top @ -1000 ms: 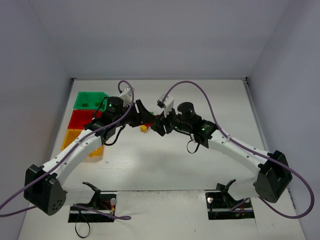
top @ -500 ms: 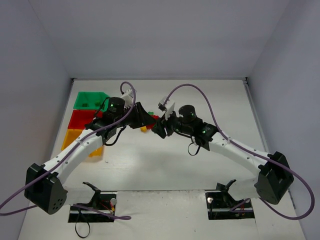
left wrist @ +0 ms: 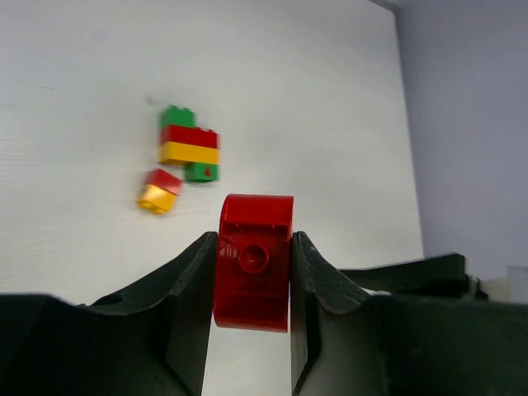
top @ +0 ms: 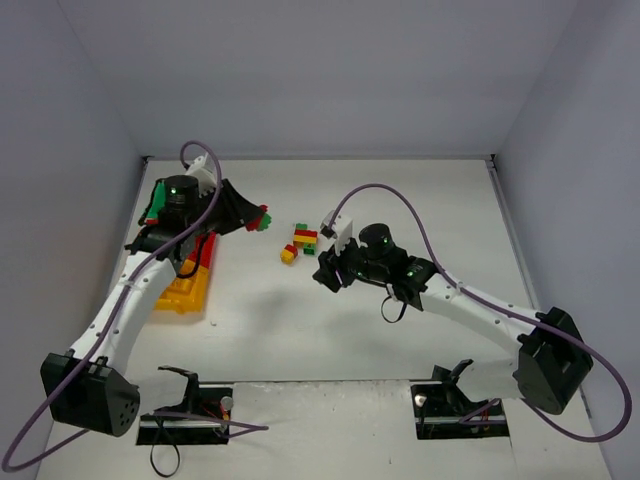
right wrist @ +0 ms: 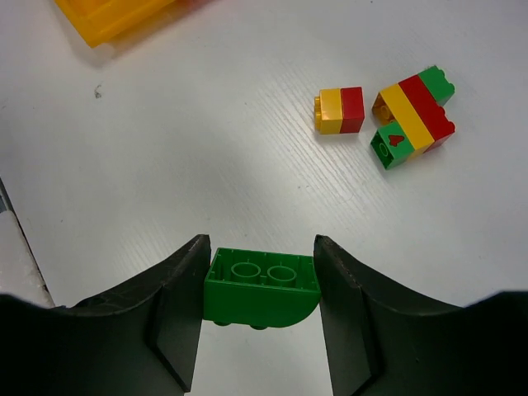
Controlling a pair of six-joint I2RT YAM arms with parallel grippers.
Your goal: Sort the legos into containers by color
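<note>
Next, I set the green brick down with my right gripper on the table [top: 333,288] in front of the green, red and yellow stack.
My left gripper [top: 262,217] is shut on a red brick [left wrist: 254,262] and holds it in the air just right of the bins. The green bin [top: 160,197], the red bin [top: 205,252] and the yellow-orange bin [top: 185,292] stand in a row at the left, partly hidden by the left arm. My right gripper [top: 326,275] is shut on a green brick [right wrist: 262,289] with a rounded side, high over the table. A green, red and yellow stack [right wrist: 412,111] and a small red and yellow pair [right wrist: 339,110] lie on the table [top: 300,240] between the grippers.
The yellow-orange bin's corner [right wrist: 115,16] shows at the top left of the right wrist view. Walls close the table on the left, back and right. Both arm bases and cable slots sit at the near edge.
My left arm has swung left from the middle to beside the bins, carrying the red brick. My right gripper has drawn back a little toward me. The stacked bricks are now uncovered.
</note>
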